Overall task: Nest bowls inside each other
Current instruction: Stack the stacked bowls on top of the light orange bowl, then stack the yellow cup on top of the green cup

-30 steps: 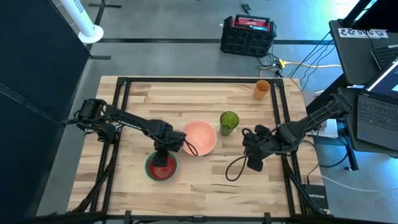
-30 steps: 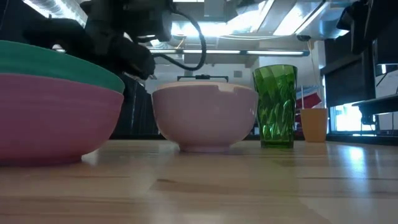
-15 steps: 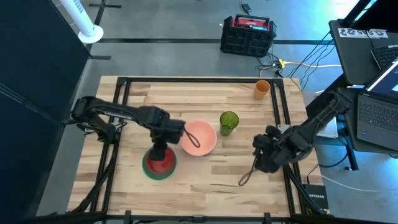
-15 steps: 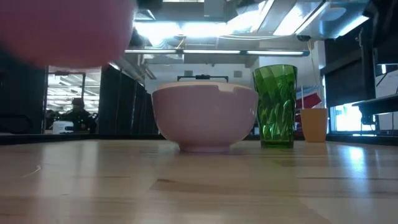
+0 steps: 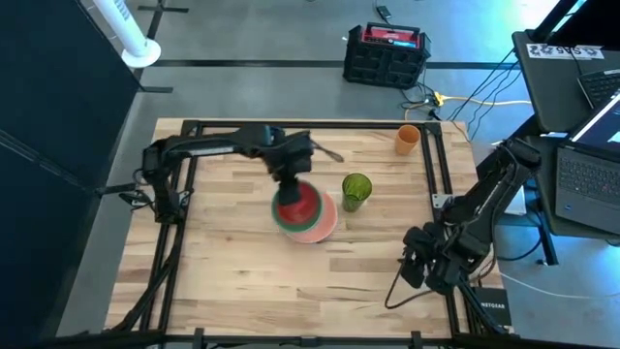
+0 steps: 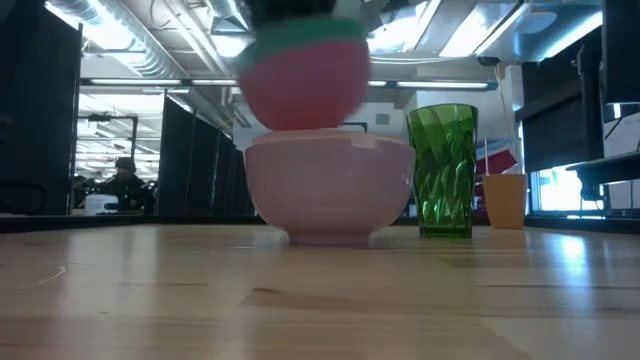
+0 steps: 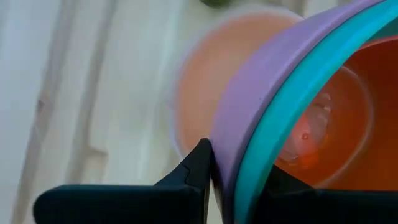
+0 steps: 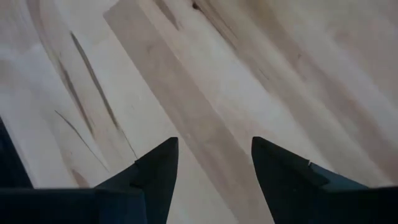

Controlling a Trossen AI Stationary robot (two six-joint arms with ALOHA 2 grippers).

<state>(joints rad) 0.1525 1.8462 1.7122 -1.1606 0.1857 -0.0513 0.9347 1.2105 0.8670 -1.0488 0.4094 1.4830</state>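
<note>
Next, I let go of the nested stack with my left gripper inside the pale salmon bowl (image 5: pixel 307 216) (image 7: pixel 256 94) next to the green cup.
Three nested bowls, red inside teal inside magenta (image 5: pixel 294 206), hang in the air right above the pale salmon bowl (image 5: pixel 326 225), which stands on its base at the table's middle. In the low view the stack (image 6: pixel 305 70) floats just over the salmon bowl (image 6: pixel 330 190). My left gripper (image 5: pixel 291 187) is shut on the stack's rim. My right gripper (image 5: pixel 422 269) stands open over bare wood near the table's near right corner, its fingers (image 8: pixel 155 171) with nothing between them. My left gripper (image 7: pixel 239 186) pinches the stack's rim (image 7: pixel 227 158), one finger (image 7: pixel 199 171) outside the magenta wall and the other inside the bowls. The fingers come from above, slanting down. The stack hangs clear of the table, over the salmon bowl.
A tall green cup (image 5: pixel 356 190) stands right of the salmon bowl, close to it. A small orange cup (image 5: pixel 408 139) stands at the far right corner. A cable loops on the table by the right arm (image 5: pixel 392 291). Bare wood lies at the left and the near side.
My left gripper has lifted the three-bowl stack off the table's near left part and carried it up, toward the far edge and to the right, to a spot over the salmon bowl. My right gripper has drawn back toward the near right corner and sunk.
</note>
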